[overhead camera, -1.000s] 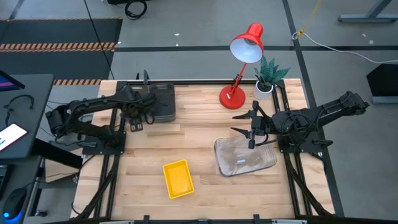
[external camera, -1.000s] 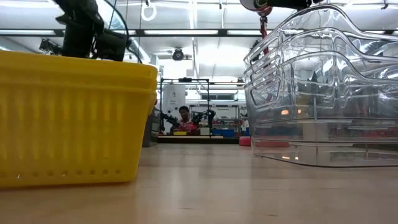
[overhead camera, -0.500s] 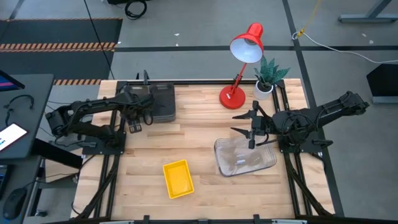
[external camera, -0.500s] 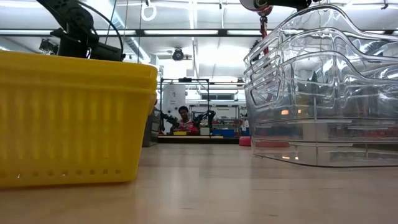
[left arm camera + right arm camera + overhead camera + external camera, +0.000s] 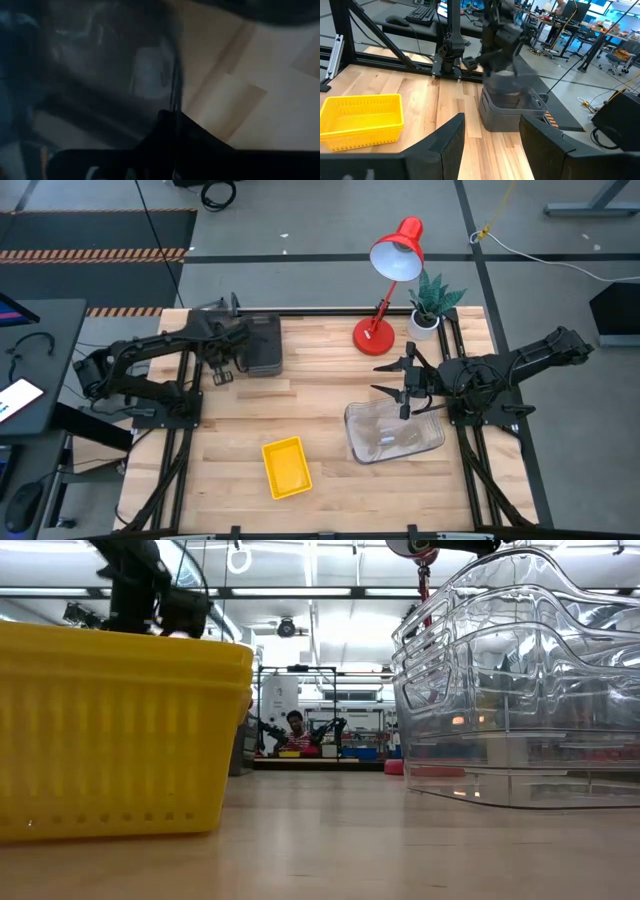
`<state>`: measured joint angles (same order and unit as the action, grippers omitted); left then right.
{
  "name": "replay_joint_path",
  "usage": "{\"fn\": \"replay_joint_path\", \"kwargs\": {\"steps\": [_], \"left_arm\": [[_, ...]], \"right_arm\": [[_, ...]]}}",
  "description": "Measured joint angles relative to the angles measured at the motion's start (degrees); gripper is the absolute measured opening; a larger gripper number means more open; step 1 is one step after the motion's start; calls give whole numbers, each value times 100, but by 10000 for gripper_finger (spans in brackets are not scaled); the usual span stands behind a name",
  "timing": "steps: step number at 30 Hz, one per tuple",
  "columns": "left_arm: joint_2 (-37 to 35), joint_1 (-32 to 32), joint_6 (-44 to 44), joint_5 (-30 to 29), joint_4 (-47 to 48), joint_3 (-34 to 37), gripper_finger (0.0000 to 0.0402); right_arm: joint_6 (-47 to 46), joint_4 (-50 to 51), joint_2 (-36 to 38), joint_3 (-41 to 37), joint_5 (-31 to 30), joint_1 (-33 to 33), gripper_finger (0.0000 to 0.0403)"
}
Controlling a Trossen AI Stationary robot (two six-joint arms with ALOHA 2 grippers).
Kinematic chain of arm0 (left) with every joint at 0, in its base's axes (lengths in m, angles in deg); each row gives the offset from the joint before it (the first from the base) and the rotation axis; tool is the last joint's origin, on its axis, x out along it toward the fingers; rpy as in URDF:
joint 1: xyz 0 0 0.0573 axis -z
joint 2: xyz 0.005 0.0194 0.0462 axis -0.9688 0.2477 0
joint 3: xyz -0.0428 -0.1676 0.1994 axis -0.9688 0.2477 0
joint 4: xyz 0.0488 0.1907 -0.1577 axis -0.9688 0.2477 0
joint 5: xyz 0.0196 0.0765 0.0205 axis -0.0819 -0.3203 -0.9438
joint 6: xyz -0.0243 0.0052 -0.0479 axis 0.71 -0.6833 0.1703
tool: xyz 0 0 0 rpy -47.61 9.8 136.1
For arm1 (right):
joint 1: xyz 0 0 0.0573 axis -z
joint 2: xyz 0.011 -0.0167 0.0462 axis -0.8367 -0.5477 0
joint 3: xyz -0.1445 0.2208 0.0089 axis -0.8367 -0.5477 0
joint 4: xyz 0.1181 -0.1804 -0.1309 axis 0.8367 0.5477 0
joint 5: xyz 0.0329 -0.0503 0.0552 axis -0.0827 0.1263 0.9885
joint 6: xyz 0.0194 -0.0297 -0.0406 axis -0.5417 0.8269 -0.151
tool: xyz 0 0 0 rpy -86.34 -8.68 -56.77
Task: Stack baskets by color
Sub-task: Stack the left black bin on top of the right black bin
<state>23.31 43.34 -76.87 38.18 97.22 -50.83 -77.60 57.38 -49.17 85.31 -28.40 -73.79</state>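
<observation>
I can see the top grey basket still held up by my left gripper and not yet resting on the other one, so I need to keep the gripper closed on its edge (image 5: 262,373) and lower it into place next.
A stack of smoky dark-grey baskets (image 5: 262,345) stands at the table's far left. My left gripper (image 5: 224,352) is shut at the stack's left end, on the top grey basket (image 5: 512,82), which shows blurred just above the ones below. A yellow basket (image 5: 286,467) rests on its bottom near the front edge. Nested clear baskets (image 5: 393,430) sit right of the middle. My right gripper (image 5: 405,392) hovers open over their far edge, holding nothing. My left gripper pinches the top grey basket's thin side wall at its rim (image 5: 175,95) between its two fingers. The fingers come from above, slanting steeply down. In the right wrist view the basket sits a little above the stack; whether it still touches the stack I cannot tell.
A red desk lamp (image 5: 385,290) and a small potted plant (image 5: 432,305) stand at the far right. Bare wood lies between the grey stack, the yellow basket and the clear baskets. A person (image 5: 295,725) sits far off in the room behind.
My left gripper has shifted a little at the grey stack's left end and ends slightly nearer the far edge. The right arm and the yellow and clear baskets have kept still.
</observation>
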Motion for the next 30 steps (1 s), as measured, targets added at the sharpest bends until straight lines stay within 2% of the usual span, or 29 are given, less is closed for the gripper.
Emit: {"fn": "replay_joint_path", "kwargs": {"steps": [4, 7, 10, 13, 19, 25, 30], "left_arm": [[0, 6, 235, -540, 555, -688, 4], [0, 97, 295, -732, 764, -1252, 3], [-2, 311, 222, -741, 812, -1761, 2], [-4, 612, -23, -411, 723, -2085, 2], [-2, 1252, -237, 428, 217, -2015, 1], [0, 1713, 167, 428, -162, -1668, 1], [88, 1846, 536, 431, -189, -1398, 1]], "right_arm": [[-1, -2, 0, 0, 0, 0, 193], [0, 0, 0, 0, 2, 1, 193], [0, 2, 0, 0, 5, 0, 193], [0, 6, 0, 0, 8, 0, 193], [24, 29, 0, 0, 7, 2, 193], [28, 26, 0, 0, 7, 2, 193], [26, -6, 0, 0, 5, 0, 193]]}}
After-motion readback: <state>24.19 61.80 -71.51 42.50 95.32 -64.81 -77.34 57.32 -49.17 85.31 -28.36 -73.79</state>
